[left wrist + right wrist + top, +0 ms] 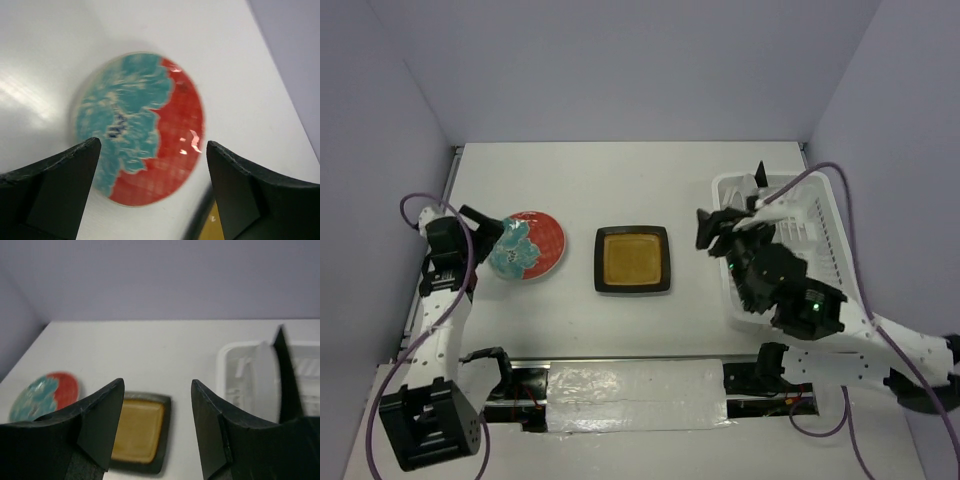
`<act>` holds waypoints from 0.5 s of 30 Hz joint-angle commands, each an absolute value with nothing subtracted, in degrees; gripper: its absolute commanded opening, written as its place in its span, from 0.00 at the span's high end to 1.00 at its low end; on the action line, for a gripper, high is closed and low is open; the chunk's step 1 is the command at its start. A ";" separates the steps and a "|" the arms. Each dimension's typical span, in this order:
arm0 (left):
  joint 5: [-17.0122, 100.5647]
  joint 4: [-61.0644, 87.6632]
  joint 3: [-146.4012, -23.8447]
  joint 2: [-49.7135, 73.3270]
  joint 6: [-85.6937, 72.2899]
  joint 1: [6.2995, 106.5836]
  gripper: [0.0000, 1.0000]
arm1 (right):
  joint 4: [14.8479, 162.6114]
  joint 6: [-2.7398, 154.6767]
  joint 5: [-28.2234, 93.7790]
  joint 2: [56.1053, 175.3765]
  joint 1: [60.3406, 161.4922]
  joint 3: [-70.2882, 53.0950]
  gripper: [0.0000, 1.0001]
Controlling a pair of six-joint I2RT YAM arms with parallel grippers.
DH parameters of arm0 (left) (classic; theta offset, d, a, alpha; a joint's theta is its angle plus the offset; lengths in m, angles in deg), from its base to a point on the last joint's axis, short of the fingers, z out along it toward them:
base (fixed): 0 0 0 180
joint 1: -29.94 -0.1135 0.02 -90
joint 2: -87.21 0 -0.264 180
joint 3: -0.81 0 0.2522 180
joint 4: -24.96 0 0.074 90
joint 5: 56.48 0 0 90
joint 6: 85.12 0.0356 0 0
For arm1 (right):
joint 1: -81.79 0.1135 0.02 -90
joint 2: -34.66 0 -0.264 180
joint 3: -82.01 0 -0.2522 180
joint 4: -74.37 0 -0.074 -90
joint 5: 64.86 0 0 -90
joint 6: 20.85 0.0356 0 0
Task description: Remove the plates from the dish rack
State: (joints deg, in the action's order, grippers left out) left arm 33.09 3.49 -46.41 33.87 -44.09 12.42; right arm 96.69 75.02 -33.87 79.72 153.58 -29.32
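The dark-edged plate is beside the pale plate in the dish rack. Next, my right gripper goes to the top edge [765, 187] [289, 370] of the dark-edged plate and closes there.
A round plate [527, 246], red and teal, lies face up on the table at the left. My left gripper [492, 232] is at its left edge. In the left wrist view the round plate [137, 127] shows between and beyond the wide-open fingers of my left gripper [152, 145], and nothing is held. The square amber plate [633, 259] lies flat mid-table. The white dish rack [825, 215] stands at the right with a pale plate [265, 382] and a dark-edged plate [287, 375] upright in it. My right gripper [712, 235] hovers open and empty by the rack's left wall.
In the right wrist view the amber plate [137, 432] lies below my right gripper [157, 385], with the round plate [45, 395] far left and the dish rack [235, 365] to the right. Purple walls enclose the table. A taped strip [635, 395] runs along the near edge.
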 commanded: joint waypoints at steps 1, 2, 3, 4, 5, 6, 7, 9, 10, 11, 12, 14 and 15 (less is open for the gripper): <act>31.17 0.57 -55.30 37.20 -38.64 22.52 0.01 | 105.89 77.61 -27.81 77.38 138.56 -22.37 0.37; 29.92 -0.22 -58.88 37.12 -36.89 26.47 0.00 | 105.19 75.94 -22.81 77.20 135.00 -21.92 0.37; 28.78 -1.54 -60.66 36.85 -35.57 29.82 0.00 | 104.92 73.92 -21.63 77.81 132.01 -21.48 0.38; 27.99 -2.68 -62.59 35.55 -33.81 36.99 0.00 | 107.01 73.38 -20.49 78.77 126.41 -19.13 0.38; 28.33 -3.04 -64.70 34.75 -32.92 40.02 0.01 | 109.21 73.29 -19.09 80.09 123.31 -17.45 0.38; 29.29 -2.26 -65.24 34.05 -31.44 45.36 0.01 | 111.49 73.89 -14.11 81.75 119.88 -15.69 0.38; 29.91 -1.90 -65.68 32.30 -30.90 47.85 0.00 | 115.52 74.33 -9.89 84.90 112.19 -12.89 0.38; 30.26 -0.07 -65.95 30.36 -28.71 55.38 0.00 | 117.31 76.26 5.57 87.56 103.72 -11.29 0.38; 31.57 0.12 -66.04 28.26 -28.17 57.17 0.00 | 117.40 76.97 9.45 90.01 96.89 -11.11 0.39; 31.58 0.30 -66.04 27.11 -27.56 58.75 0.02 | 117.58 77.50 12.36 91.25 93.95 -10.84 0.39; 35.24 1.08 -65.87 26.23 -26.34 60.95 0.04 | 118.53 78.29 17.61 92.65 91.40 -9.71 0.40; 37.46 1.96 -65.25 25.25 -26.06 62.89 0.06 | 119.07 78.91 20.64 96.00 86.13 -8.74 0.40; 37.99 3.01 -64.55 25.68 -25.62 64.82 0.06 | 118.98 79.43 24.40 96.79 84.62 -8.47 0.41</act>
State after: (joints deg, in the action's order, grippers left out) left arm 34.12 0.91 -65.33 25.19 -29.34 61.80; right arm 114.53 77.19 8.86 93.77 89.19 -10.58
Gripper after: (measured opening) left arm 0.941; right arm 0.597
